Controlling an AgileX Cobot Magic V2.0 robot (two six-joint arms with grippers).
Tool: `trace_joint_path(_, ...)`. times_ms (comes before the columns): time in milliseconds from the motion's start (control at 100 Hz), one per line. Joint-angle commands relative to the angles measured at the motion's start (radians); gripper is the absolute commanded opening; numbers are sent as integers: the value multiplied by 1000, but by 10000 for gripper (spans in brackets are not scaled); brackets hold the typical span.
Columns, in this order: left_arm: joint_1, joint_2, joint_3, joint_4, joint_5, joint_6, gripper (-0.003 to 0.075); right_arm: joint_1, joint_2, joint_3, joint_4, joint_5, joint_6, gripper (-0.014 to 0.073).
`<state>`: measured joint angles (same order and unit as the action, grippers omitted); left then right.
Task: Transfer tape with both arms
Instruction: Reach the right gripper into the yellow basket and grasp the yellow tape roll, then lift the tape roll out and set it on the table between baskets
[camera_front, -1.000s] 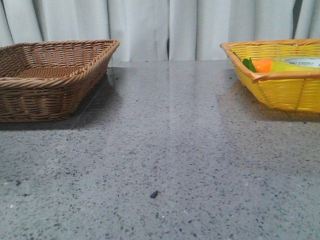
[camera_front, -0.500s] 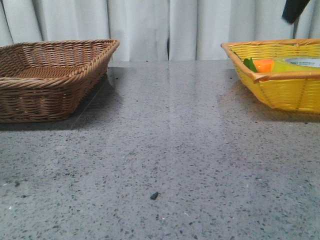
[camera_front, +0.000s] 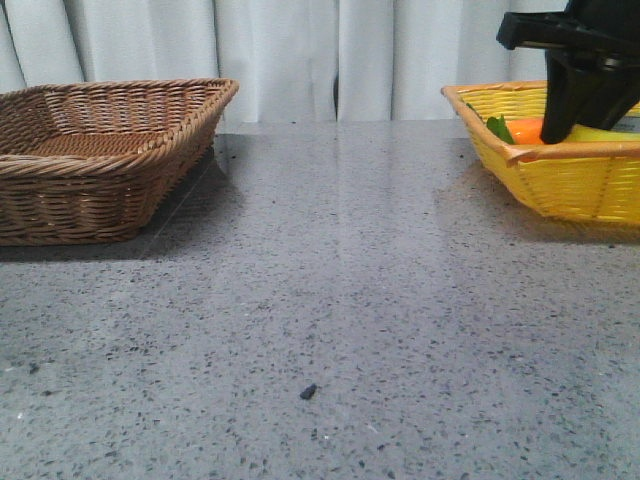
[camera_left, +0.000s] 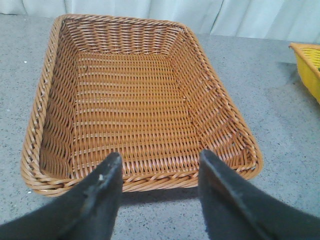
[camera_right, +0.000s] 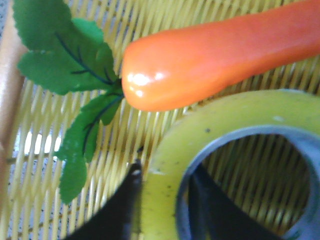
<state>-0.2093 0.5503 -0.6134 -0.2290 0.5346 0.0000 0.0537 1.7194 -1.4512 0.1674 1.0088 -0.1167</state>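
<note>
I should let go of the tape with my right gripper on the grey table (camera_front: 355, 169) between the brown and yellow baskets.
The tape (camera_right: 162, 150), a yellow roll with a pale inner core, lies in the yellow basket (camera_front: 570, 185) beside an orange carrot (camera_right: 215, 55) with green leaves. My right gripper (camera_right: 165, 172) reaches down into that basket, one finger outside the roll's wall and one inside the core, both against the wall. In the front view the right gripper (camera_front: 558, 128) covers most of the tape (camera_front: 598, 133). My left gripper (camera_left: 157, 160) is open and empty, just before the near rim of the brown wicker basket (camera_left: 140, 180). It is outside the front view.
The brown basket (camera_front: 90, 190) stands at the far left with nothing in it. The yellow basket stands at the far right, and its corner also shows in the left wrist view (camera_left: 307, 65). A small dark speck (camera_front: 308, 391) lies on the grey table.
My right arm has come down from the top right of the front view into the yellow basket, now hiding most of the tape. The baskets have not moved.
</note>
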Motion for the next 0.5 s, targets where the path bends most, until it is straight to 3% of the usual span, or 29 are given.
trace_joint_path(0, -3, 8, -35, -18, -65, 0, 312, -4, -55, -43, -20, -31, -4, -52)
trace_joint_path(210, -3, 8, -35, -22, -65, 0, 312, 43, -162, -216, -9, -23, -4, -52)
trace_joint_path(370, -3, 8, -35, -22, -74, 0, 312, 189, -181, -426, 32, -49, -5, -52)
trace_joint_path(490, -3, 8, -35, -22, -91, 0, 312, 313, -136, -464, 32, -81, -5, -52)
